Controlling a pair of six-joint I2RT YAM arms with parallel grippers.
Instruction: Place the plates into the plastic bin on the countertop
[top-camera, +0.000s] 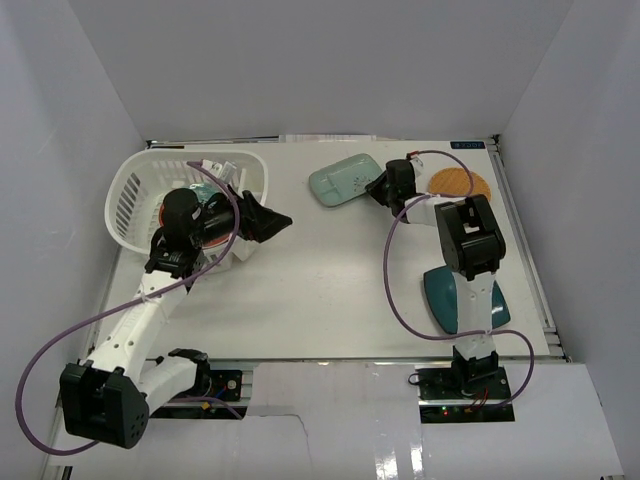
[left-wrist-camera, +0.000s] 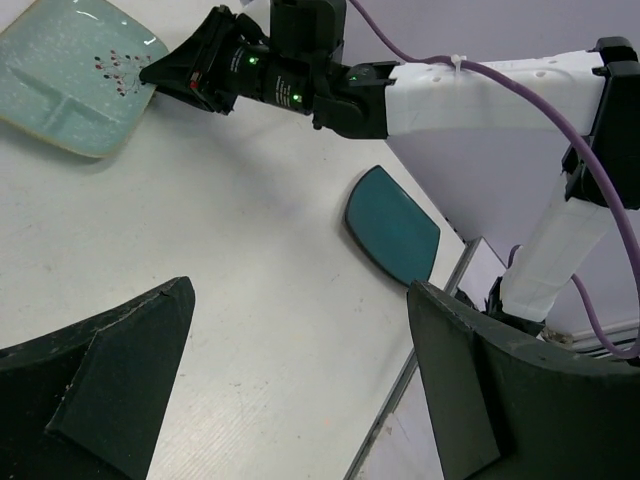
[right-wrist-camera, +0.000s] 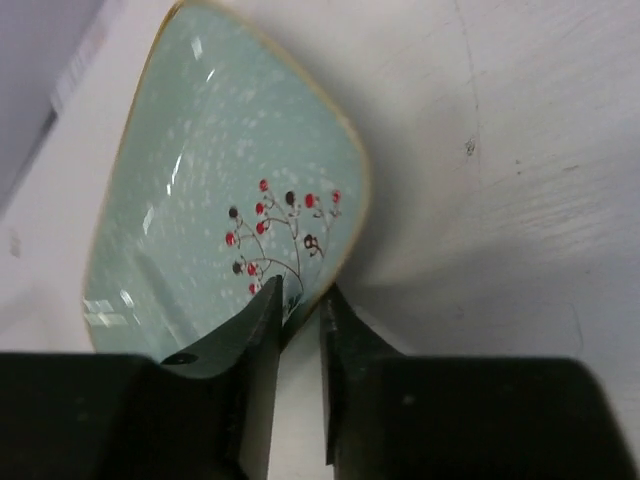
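Observation:
My left gripper should close on the pale-green plate's far long edge (top-camera: 333, 166) (left-wrist-camera: 6, 32), opposite my right gripper, because it should carry the plate over to the bin.
The pale-green rectangular plate (top-camera: 338, 182) lies on the white countertop (top-camera: 320, 290) at the back centre. My right gripper (top-camera: 378, 188) is shut on that plate's right rim, and the rim (right-wrist-camera: 330, 270) shows pinched between the two fingers (right-wrist-camera: 300, 295). An orange woven plate (top-camera: 462, 184) lies just right of it. A dark-teal square plate (top-camera: 445, 298) sits by the right arm. The white plastic bin (top-camera: 135, 190) stands at the back left, holding stacked plates (top-camera: 215, 238) that my left arm partly hides. My left gripper (top-camera: 265, 220) hangs open and empty beside the bin's right rim.
Pale grey walls close in the countertop on three sides. In the left wrist view the right arm (left-wrist-camera: 500, 85) reaches across to the pale-green plate (left-wrist-camera: 70, 85), with the dark-teal plate (left-wrist-camera: 393, 227) near the table's metal edge.

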